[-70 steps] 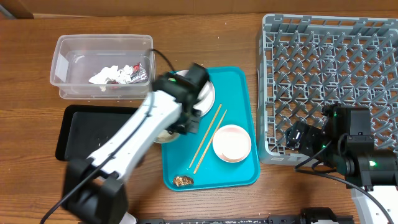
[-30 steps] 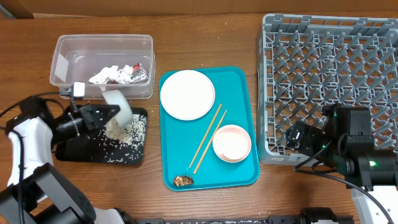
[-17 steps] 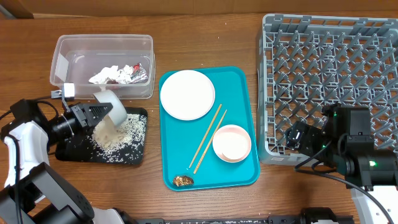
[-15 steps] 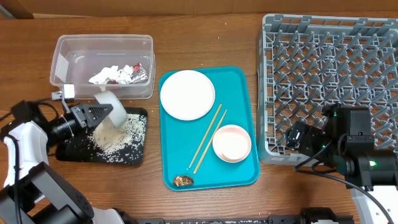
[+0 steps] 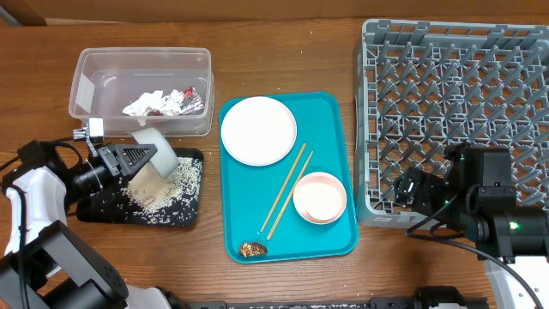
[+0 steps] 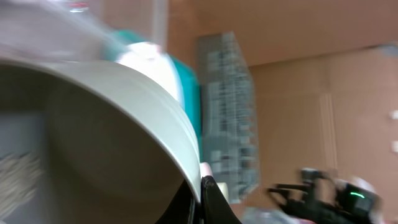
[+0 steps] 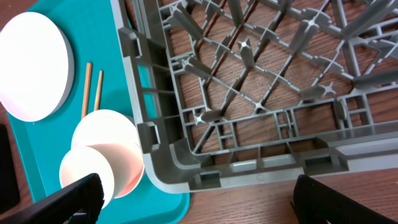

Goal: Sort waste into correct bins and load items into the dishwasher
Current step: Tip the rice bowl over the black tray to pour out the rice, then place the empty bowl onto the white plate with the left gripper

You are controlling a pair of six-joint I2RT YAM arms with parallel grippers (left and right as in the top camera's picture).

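The pale grey bowl, now tipped over the black tray, will be let go by my left gripper on the white plate (image 5: 274, 122) (image 6: 159, 66), toward the side that faces the dish rack.
My left gripper (image 5: 129, 159) is shut on the rim of the pale grey bowl (image 5: 159, 152), holding it tipped on its side over the black tray (image 5: 94, 206). Rice grains (image 5: 159, 187) lie piled and scattered in that tray. The bowl takes up the left part of the left wrist view (image 6: 99, 124). The clear tub (image 5: 141, 90) holds the crumpled napkin and foil wrappers (image 5: 167, 103). On the teal tray (image 5: 334, 240) lie the white plate (image 5: 258, 130), two chopsticks (image 5: 287, 190), the pink bowl (image 5: 320, 197) and a brown scrap (image 5: 251, 250). My right gripper (image 7: 193, 205) is open over the dish rack's (image 5: 455, 112) near left corner.
The right wrist view shows the rack's corner (image 7: 168, 168), the pink bowl (image 7: 102, 158), the plate (image 7: 34, 65) and the chopsticks (image 7: 92, 90). Bare wooden table lies in front of the trays and between the teal tray and the rack.
The left arm carried the grey bowl from the teal tray to the black tray and tipped it; rice has poured out and the pile has grown. The right arm has not moved.
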